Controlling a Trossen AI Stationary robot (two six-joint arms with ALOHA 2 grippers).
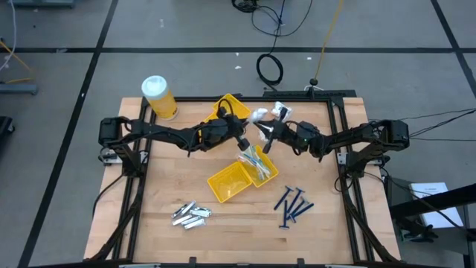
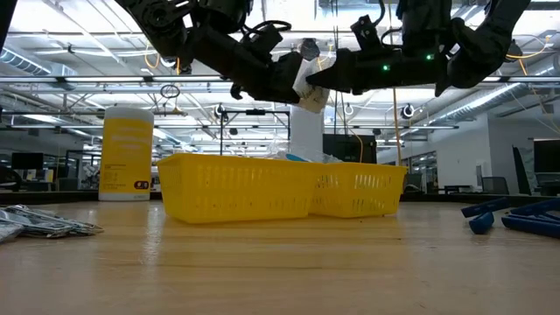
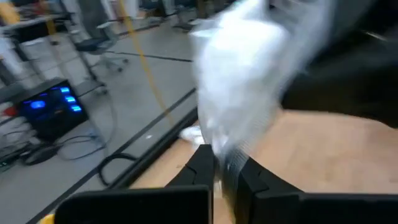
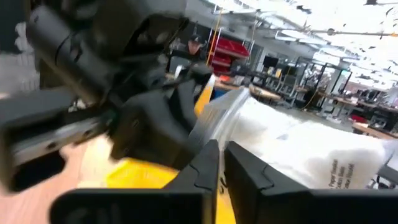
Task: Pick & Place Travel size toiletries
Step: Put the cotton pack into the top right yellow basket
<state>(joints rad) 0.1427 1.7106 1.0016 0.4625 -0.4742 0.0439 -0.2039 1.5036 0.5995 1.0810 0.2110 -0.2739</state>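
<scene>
The yellow tray is at the table's far edge (image 1: pixel 237 117). Next, I open my left gripper above that tray and let go of the white packet there.
A white crinkly packet (image 2: pixel 311 87) hangs in the air between my two grippers, above the yellow trays (image 2: pixel 262 188). My left gripper (image 1: pixel 243 141) comes from the table's left and is shut on it. My right gripper (image 1: pixel 266 143) comes from the right and is also shut on it. More white packets (image 1: pixel 269 113) lie near the far edge. Slim pale sticks (image 1: pixel 256 160) rest in the middle tray. Dark-blue razor sticks (image 1: pixel 294 205) and silver-grey tubes (image 1: pixel 191 214) lie on the wood near the front. My left gripper pinches the packet's lower edge (image 3: pixel 219 158) between its two fingers (image 3: pixel 202 165). The white body (image 3: pixel 249 81) stands out beyond the fingertips, lifted clear of the table. My right gripper pinches the packet's clear sealed edge (image 4: pixel 214 134) between its two fingers (image 4: pixel 245 165), coming about level from the table's right. The white body (image 4: pixel 298 143) stands out past the fingertips, lifted clear.
A yellow jar with a white lid (image 1: pixel 158 97) stands at the far left corner. One more yellow tray (image 1: pixel 229 106) sits at the far edge, behind my left gripper. Bare wood (image 1: pixel 163 171) lies left of the middle trays. The black frame (image 1: pixel 342 164) borders the table.
</scene>
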